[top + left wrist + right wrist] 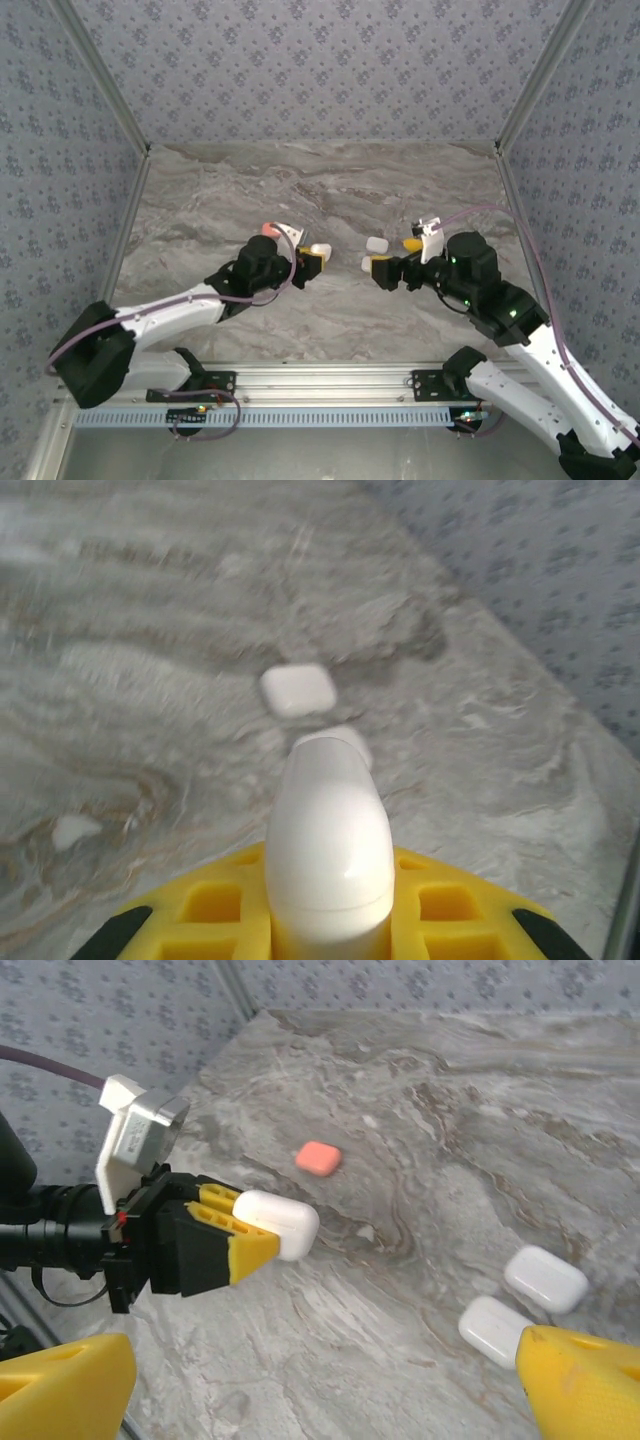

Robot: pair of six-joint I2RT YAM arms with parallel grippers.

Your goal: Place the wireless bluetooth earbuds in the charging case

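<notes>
Next, I let go of the closed white charging case with my left gripper on the marble (336,266) (240,830) next to the two white cases.
My left gripper (312,258) is shut on a closed white charging case (328,840), which pokes forward from between its yellow fingers (238,1256) well above the table. Two more closed white cases (545,1278) (495,1330) lie side by side near my right gripper (325,1355). Its yellow fingertips stand wide apart, open and holding nothing. The nearer case is partly hidden by the right fingertip. In the top view these two cases (376,243) (366,263) sit between the two grippers. A tiny white patch is part of the marble's pattern.
An orange-red case (318,1158) lies on the marble table (330,190) behind the left gripper, also seen by the right wrist (268,229). Patterned walls close in the table on three sides. In the left wrist view, a small white marking in the marble shows left of the held case.
</notes>
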